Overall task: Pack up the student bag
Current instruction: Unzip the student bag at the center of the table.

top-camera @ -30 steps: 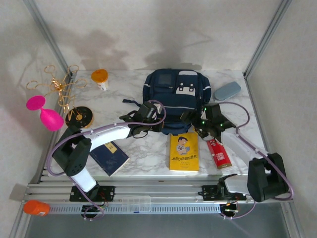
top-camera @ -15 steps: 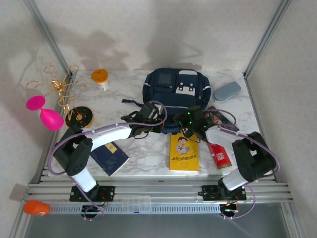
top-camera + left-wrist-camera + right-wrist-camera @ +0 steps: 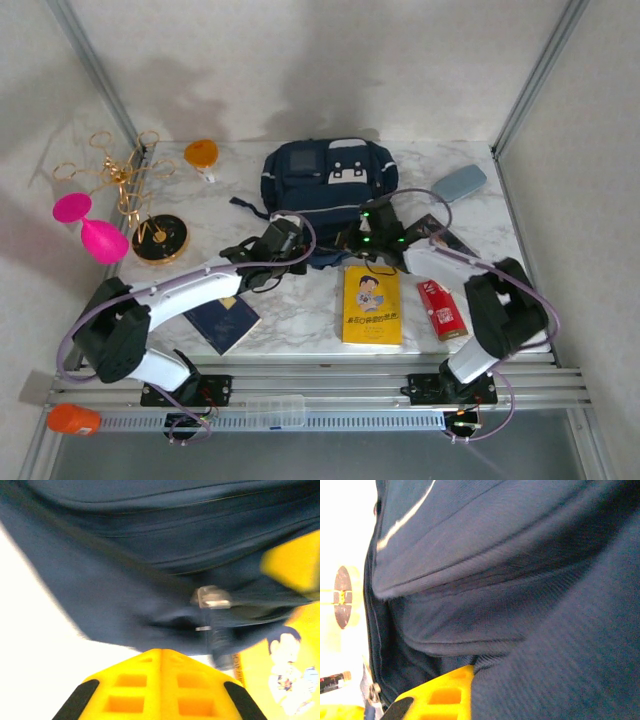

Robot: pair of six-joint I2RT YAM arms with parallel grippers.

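Note:
Left fingers, shut and empty, should open, pinch the pull's tab (image 3: 218,642) beyond them and draw it along the bag's edge.
The student bag (image 3: 325,185), navy with white trim, lies at the middle back of the table. My left gripper (image 3: 283,240) is at the bag's near left edge. In the left wrist view its yellow fingers (image 3: 161,652) are shut and empty, tips at the lower edge of the navy fabric (image 3: 125,605), with a metal zip pull (image 3: 212,597) just beyond. My right gripper (image 3: 372,237) is at the bag's near right edge. In the right wrist view it (image 3: 475,669) is shut on a fold of the bag (image 3: 485,590), and fabric hides one finger.
A yellow book (image 3: 371,305) lies just in front of the bag, with a red packet (image 3: 441,308) to its right and a dark blue book (image 3: 222,320) at front left. A dark magazine (image 3: 442,236), a grey-blue case (image 3: 459,182), an orange-lidded jar (image 3: 202,155) and a gold stand (image 3: 125,180) ring the bag.
My right gripper moved left together with the bag. The bag and my left gripper have shifted left.

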